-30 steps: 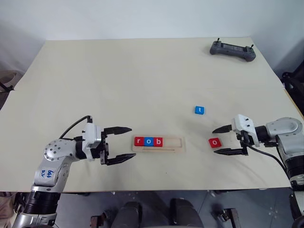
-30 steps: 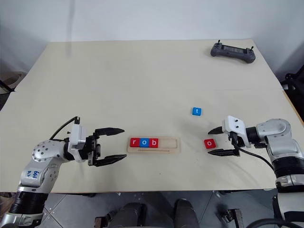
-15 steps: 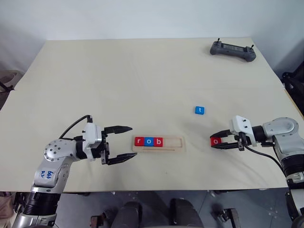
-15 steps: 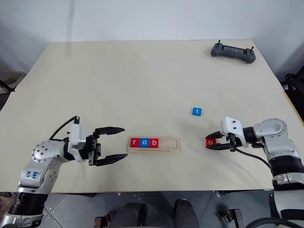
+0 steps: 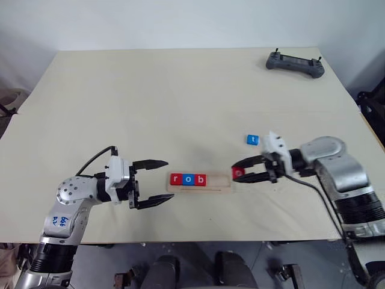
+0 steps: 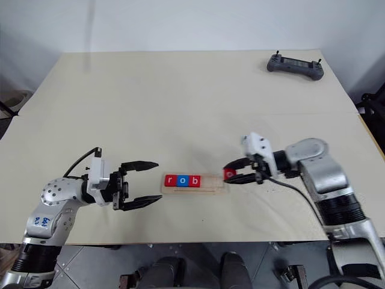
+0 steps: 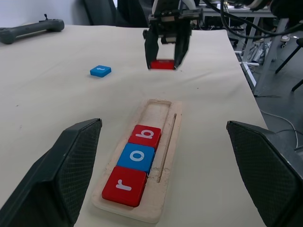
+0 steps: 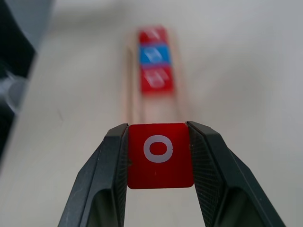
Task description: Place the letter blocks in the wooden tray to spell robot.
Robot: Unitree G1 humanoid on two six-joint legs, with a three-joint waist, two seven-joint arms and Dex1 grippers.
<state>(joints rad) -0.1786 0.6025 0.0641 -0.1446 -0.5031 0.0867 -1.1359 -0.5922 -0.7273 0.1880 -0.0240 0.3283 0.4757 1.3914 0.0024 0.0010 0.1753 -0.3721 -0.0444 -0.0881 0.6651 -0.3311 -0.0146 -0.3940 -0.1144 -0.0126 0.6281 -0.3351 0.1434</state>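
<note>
Next, I release the red o block from my right gripper in the wooden tray (image 5: 212,180) (image 8: 160,105), up against the red b block.
The wooden tray (image 5: 216,182) lies near the table's front edge. At its left end a red r (image 7: 124,185), a blue o (image 7: 137,157) and a red b (image 7: 146,135) sit in a row, and its right part is bare. My right gripper (image 5: 236,173) is shut on a red o block (image 8: 160,156), which hangs just off the tray's right end, slightly above the table. A blue t block (image 5: 252,139) lies on the table behind it. My left gripper (image 5: 155,182) stands open just left of the tray, nothing between its fingers.
A dark grey handheld controller (image 5: 295,62) lies at the far right corner of the table. The table's right edge runs close past my right arm.
My right gripper shut on the red o block, lifted it and carried it left to the tray's right end. The left arm stayed still.
</note>
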